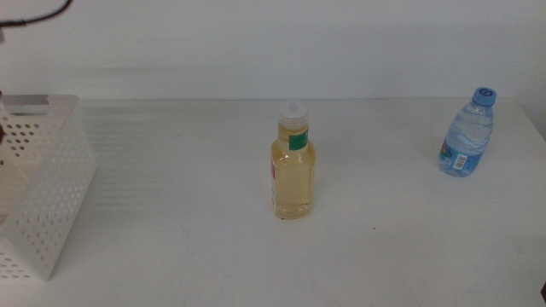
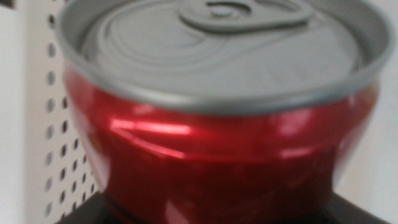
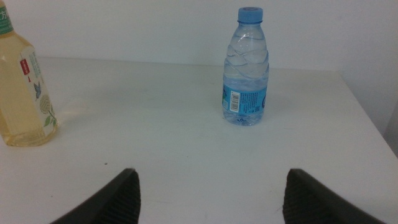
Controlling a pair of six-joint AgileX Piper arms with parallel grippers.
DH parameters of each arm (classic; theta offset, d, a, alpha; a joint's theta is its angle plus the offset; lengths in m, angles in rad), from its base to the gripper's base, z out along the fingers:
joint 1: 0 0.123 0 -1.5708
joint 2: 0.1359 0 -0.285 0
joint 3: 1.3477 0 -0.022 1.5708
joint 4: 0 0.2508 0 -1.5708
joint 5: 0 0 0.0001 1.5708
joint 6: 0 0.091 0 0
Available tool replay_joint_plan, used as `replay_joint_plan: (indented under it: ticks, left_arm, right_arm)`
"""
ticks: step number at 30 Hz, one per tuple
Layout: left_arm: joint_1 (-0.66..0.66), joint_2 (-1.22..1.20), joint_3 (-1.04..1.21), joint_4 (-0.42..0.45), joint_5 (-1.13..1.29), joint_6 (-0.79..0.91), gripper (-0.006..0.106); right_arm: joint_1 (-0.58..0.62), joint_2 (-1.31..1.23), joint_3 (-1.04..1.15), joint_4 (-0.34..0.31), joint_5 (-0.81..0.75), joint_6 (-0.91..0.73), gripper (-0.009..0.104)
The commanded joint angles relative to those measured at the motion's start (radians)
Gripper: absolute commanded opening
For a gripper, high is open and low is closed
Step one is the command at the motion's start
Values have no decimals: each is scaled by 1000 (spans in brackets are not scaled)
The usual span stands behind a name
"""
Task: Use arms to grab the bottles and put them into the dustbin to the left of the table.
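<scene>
I need to have my left gripper let go of the red soda can inside the dustbin [image 1: 15, 184], along the side of it that is nearest the yellow-liquid bottle.
A red soda can [image 2: 217, 143] with a silver top fills the left wrist view. My left gripper [image 2: 217, 216] is shut on it, its dark jaws showing at either side of the can's base. Right behind the can is the perforated white wall of the basket [image 2: 53, 124]. In the middle view the basket [image 1: 51, 170] stands at the table's left edge, and the left arm is almost out of frame there. A yellow-liquid bottle [image 1: 294, 162] stands upright mid-table. A blue-capped water bottle [image 3: 245, 68] stands ahead of my open, empty right gripper [image 3: 211, 199].
The white table [image 1: 171, 239] ends in an edge just beyond the water bottle [image 1: 467, 134] on the right. A white wall runs along the back. A black cable [image 1: 38, 15] hangs at the upper left.
</scene>
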Motion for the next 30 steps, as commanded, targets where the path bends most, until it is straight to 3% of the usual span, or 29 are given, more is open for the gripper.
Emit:
replay_joint_plan:
  ticks: [1, 24, 30]
  left_arm:
    - [-2, -20, -38, 6, -29, -2, -5]
    - [-2, 222, -30, 36, 21, -36, -5]
    - [-3, 234, -30, 36, 20, -34, 4]
  right_arm:
    - [-5, -27, -9, -10, -70, -10, 60]
    - [-5, -27, -9, -10, -70, -10, 60]
    - [-5, -27, -9, -10, -70, -10, 60]
